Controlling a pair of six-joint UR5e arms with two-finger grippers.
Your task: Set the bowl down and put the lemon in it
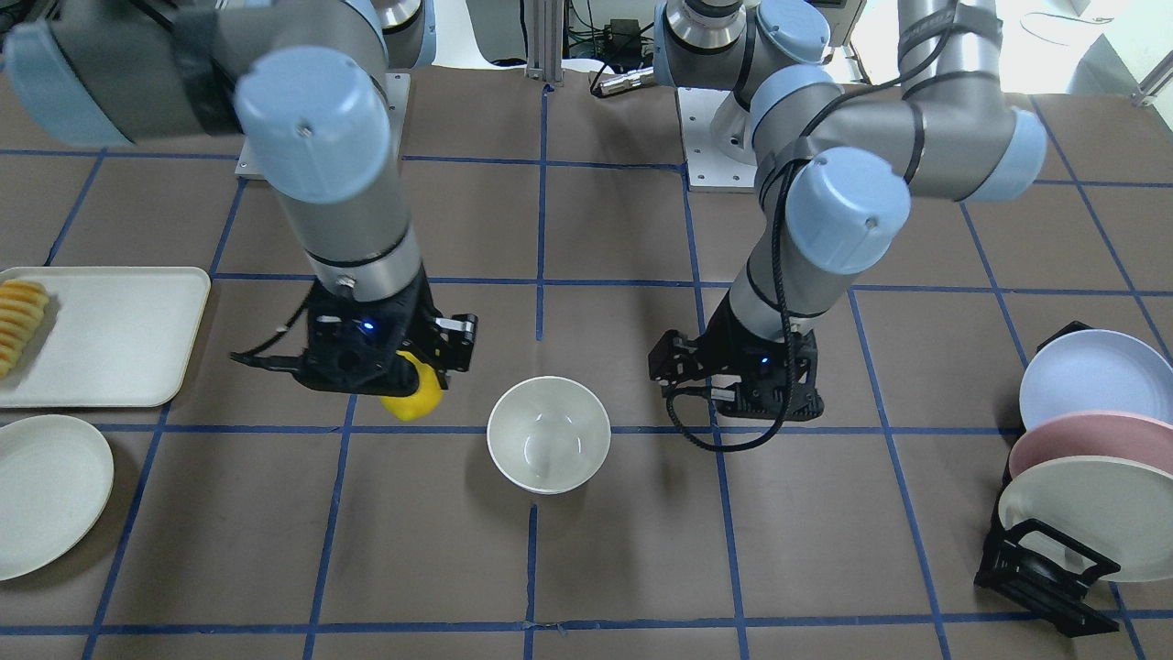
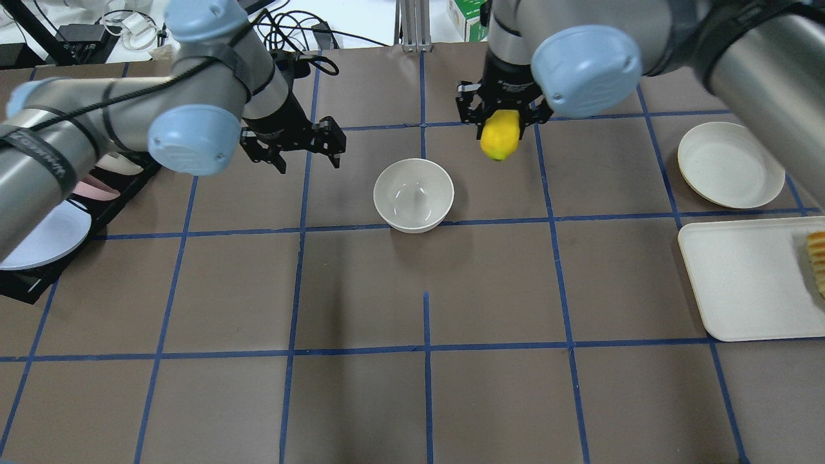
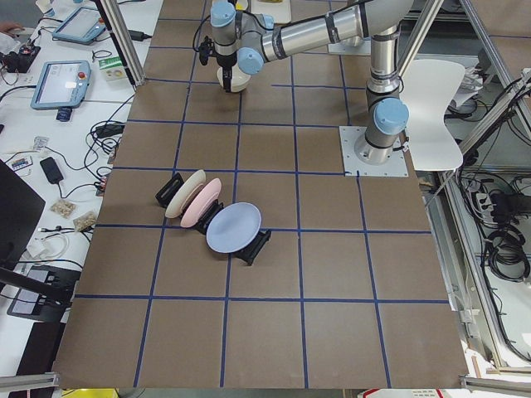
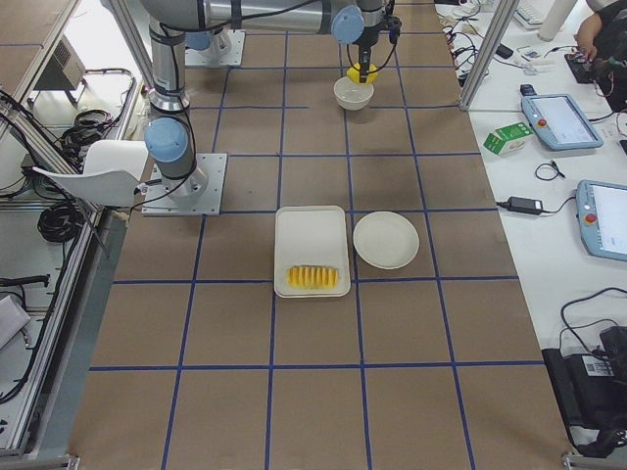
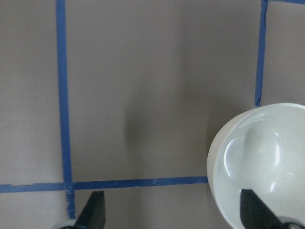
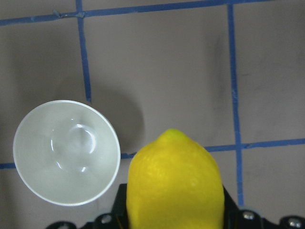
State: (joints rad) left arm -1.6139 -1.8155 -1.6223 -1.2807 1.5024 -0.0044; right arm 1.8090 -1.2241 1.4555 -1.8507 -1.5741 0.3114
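Observation:
Next, I let go of the yellow lemon with my right gripper, down on the inner bottom of the white bowl (image 1: 551, 449) (image 6: 70, 150).
The white bowl (image 2: 413, 194) stands upright and empty on the brown table mid-way between the arms; it also shows in the front view (image 1: 548, 434). My right gripper (image 2: 499, 129) is shut on the yellow lemon (image 2: 499, 135) and holds it above the table, beside the bowl and not over it. In the right wrist view the lemon (image 6: 175, 183) fills the bottom, with the bowl (image 6: 66, 151) to its left. My left gripper (image 2: 293, 145) is open and empty on the bowl's other side. In the left wrist view the bowl (image 5: 262, 162) lies by one fingertip (image 5: 255, 212).
A shallow white plate (image 2: 731, 164) and a cream tray (image 2: 741, 277) with ridged yellow-orange slices (image 2: 817, 258) lie on the robot's right. A black rack of pale blue, pink and cream plates (image 1: 1081, 458) stands on its left.

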